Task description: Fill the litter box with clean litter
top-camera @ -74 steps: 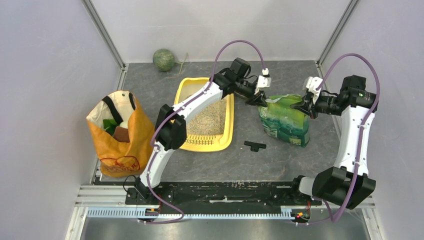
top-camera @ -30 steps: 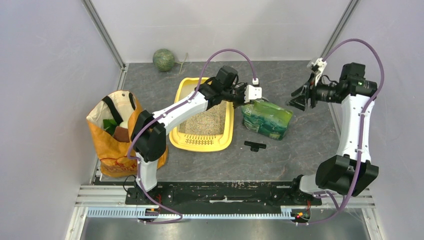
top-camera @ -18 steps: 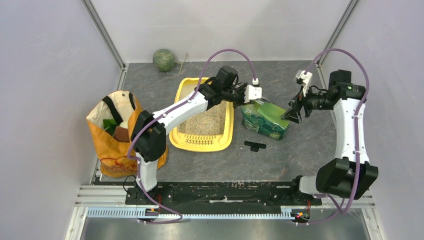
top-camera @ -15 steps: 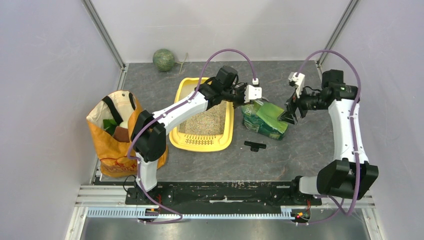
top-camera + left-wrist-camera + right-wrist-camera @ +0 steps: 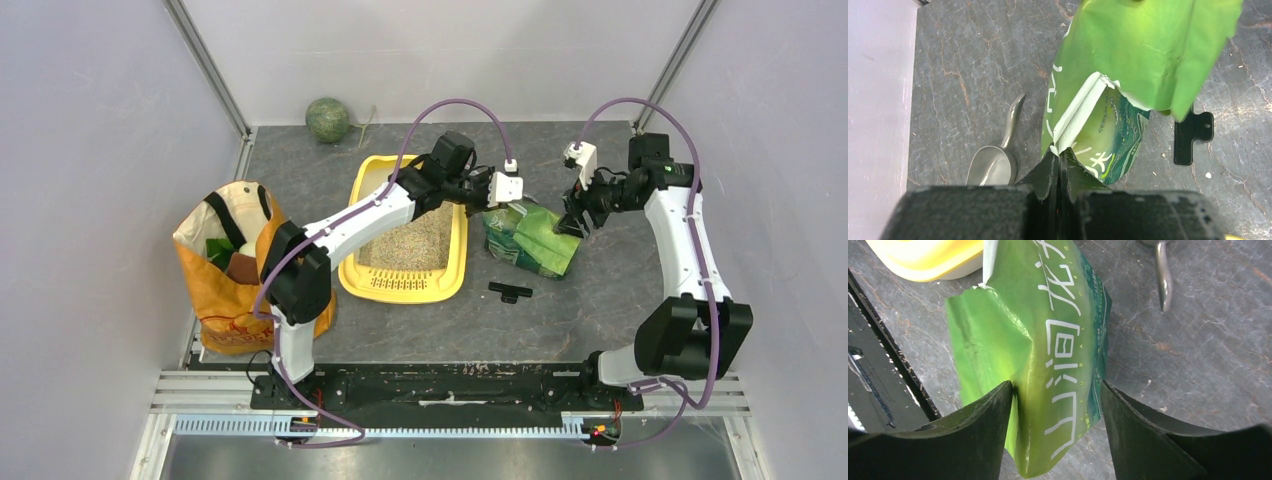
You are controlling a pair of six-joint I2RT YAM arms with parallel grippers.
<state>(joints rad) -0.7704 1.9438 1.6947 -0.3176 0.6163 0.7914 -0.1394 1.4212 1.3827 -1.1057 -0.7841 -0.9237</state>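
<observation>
The green bag's flap slants while my left gripper pinches the bag's white-lined edge, so both grippers should take the fold's crease (image 5: 1030,357) to square it.
The yellow litter box (image 5: 400,292) lies mid-table with a layer of beige litter (image 5: 415,240) inside; its corner shows in the right wrist view (image 5: 928,257). Just right of it a glossy green bag (image 5: 530,238) leans over. My left gripper (image 5: 495,205) is shut on the bag's white-lined top edge (image 5: 1075,117), with the jaws (image 5: 1059,156) pressed flat together on it. My right gripper (image 5: 572,222) stands open at the bag's other end. In the right wrist view its fingers (image 5: 1057,385) straddle the bag (image 5: 1058,340), the left one touching it.
An orange shopping bag (image 5: 235,265) stands at the left. A green watermelon (image 5: 327,119) sits at the back wall. A black clip (image 5: 510,291) lies in front of the green bag. A grey scoop (image 5: 993,165) rests on the table behind the green bag.
My right arm has come down, and its open jaws now sit around the bag's right end. The left gripper has closed on the bag and pulled it left, toward the litter box.
</observation>
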